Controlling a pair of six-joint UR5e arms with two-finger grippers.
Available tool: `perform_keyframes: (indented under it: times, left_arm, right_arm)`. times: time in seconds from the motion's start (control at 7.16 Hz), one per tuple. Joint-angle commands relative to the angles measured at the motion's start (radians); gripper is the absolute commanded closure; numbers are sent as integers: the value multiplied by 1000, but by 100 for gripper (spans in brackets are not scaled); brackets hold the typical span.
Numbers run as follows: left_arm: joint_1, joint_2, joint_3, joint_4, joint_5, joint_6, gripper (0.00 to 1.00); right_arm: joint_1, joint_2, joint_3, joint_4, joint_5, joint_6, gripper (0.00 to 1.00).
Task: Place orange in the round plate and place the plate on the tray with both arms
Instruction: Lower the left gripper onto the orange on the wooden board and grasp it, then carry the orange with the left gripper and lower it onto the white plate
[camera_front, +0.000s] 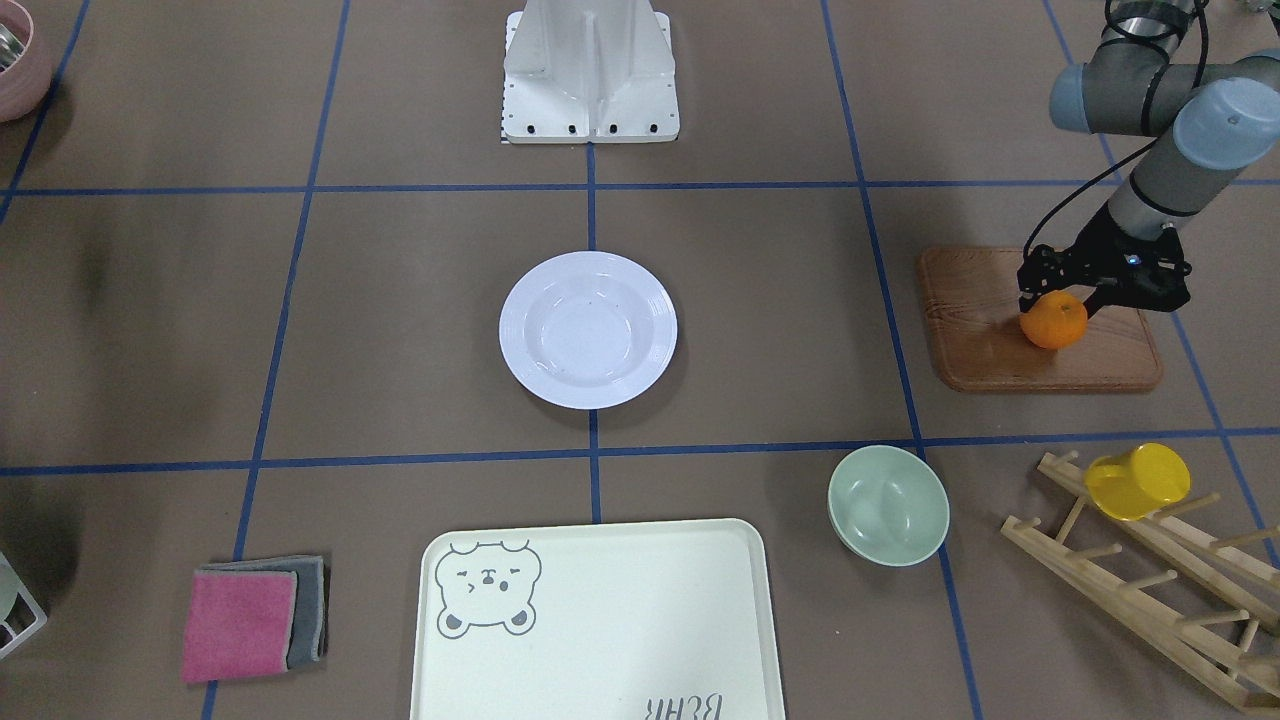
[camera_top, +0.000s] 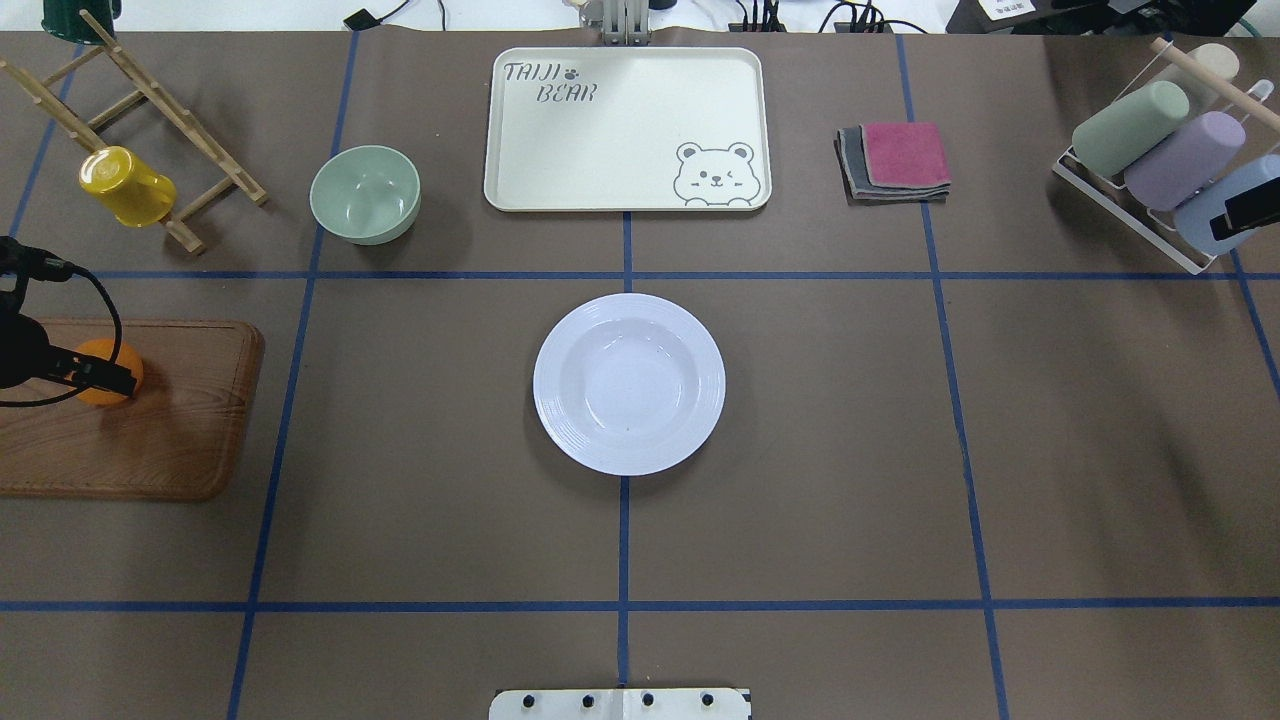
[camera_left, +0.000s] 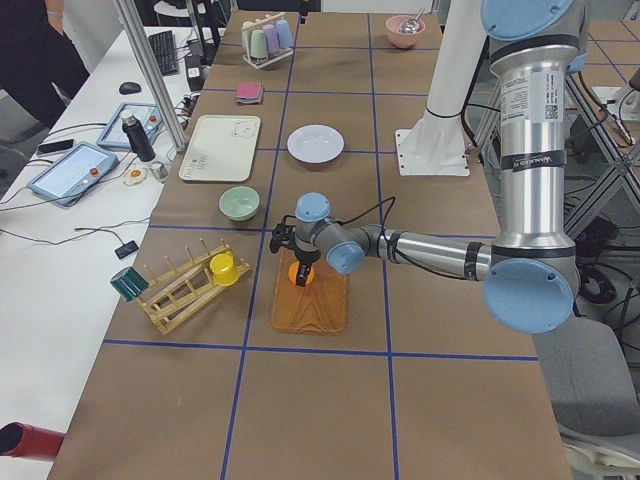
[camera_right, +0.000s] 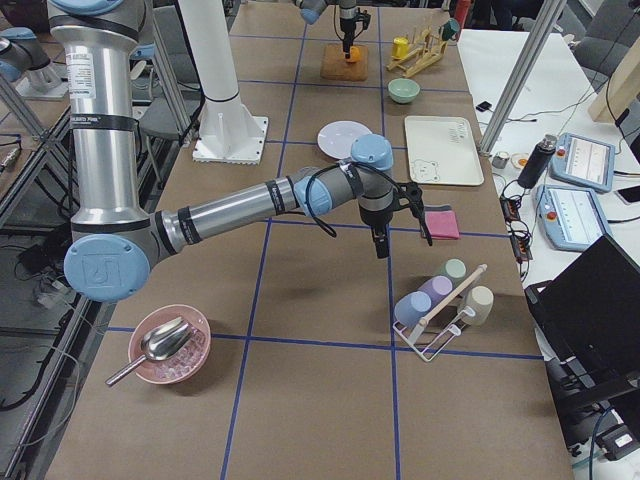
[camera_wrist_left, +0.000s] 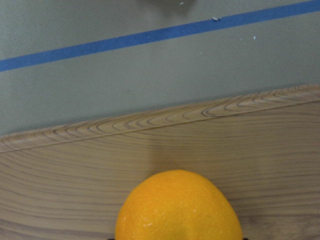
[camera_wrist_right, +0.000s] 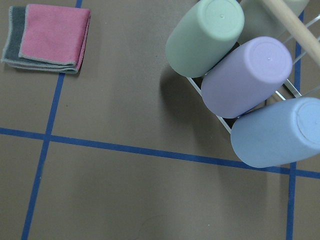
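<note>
Next, my left gripper lets go of the orange in the middle of the white round plate (camera_front: 588, 334).
The orange (camera_front: 1053, 321) is held just above a brown wooden board (camera_front: 980, 350) at the robot's left side of the table. My left gripper (camera_front: 1062, 304) reaches down over the fruit with a finger on each side, shut on it. In the left wrist view the orange (camera_wrist_left: 178, 207) fills the bottom centre. The white round plate (camera_top: 629, 383) lies bare in the table's middle. Beyond it lies the cream tray (camera_top: 600, 150) with the bear drawing. My right gripper (camera_right: 380, 247) hangs open above the table near a cup rack.
A pale green bowl (camera_top: 365, 193) and a wooden rack holding a yellow cup (camera_top: 125, 187) stand beyond the board. A folded pink and grey cloth (camera_top: 895, 160) lies right of the tray. A rack of pastel cups (camera_wrist_right: 240, 85) sits far right.
</note>
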Motion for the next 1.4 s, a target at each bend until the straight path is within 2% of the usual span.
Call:
perform_keyframes:
  times: [0.0,0.14,0.28,0.42,0.56,0.7,0.84,0.98,1.12,1.26]
  left_arm:
    - [-16,-29,-153,175,-29,-4,100]
    - [-17,-110,-233,358,-26,-32,100]
    - [-10,-244,-264,521,-19,-117,100]
    - [32,-376,-263,625,-17,-206,100]
    - [137,-484,-258,711,22,-321,100]
    - [225,-591,-245,788,103,-398,100]
    - [268,-693,-198,843,116,-465,100]
    - [311,-797,-95,844,124,-536,100]
    - [345,-907,20,842,170,-581,100]
    - [389,-968,107,830,182,-617,100]
  right_arm:
    - [0,0,0,0,4,1,0]
    - [-4,2,0,0,4,3,0]
    - [-15,3,0,0,3,5,0]
    - [-23,8,0,0,1,6,0]
    - [-32,11,5,2,4,33,0]
    - [-41,12,6,17,3,52,0]
    - [-46,12,8,28,6,63,0]
    - [-53,12,9,29,7,77,0]
    - [-58,12,8,29,6,77,0]
    - [-62,12,8,29,7,77,0]
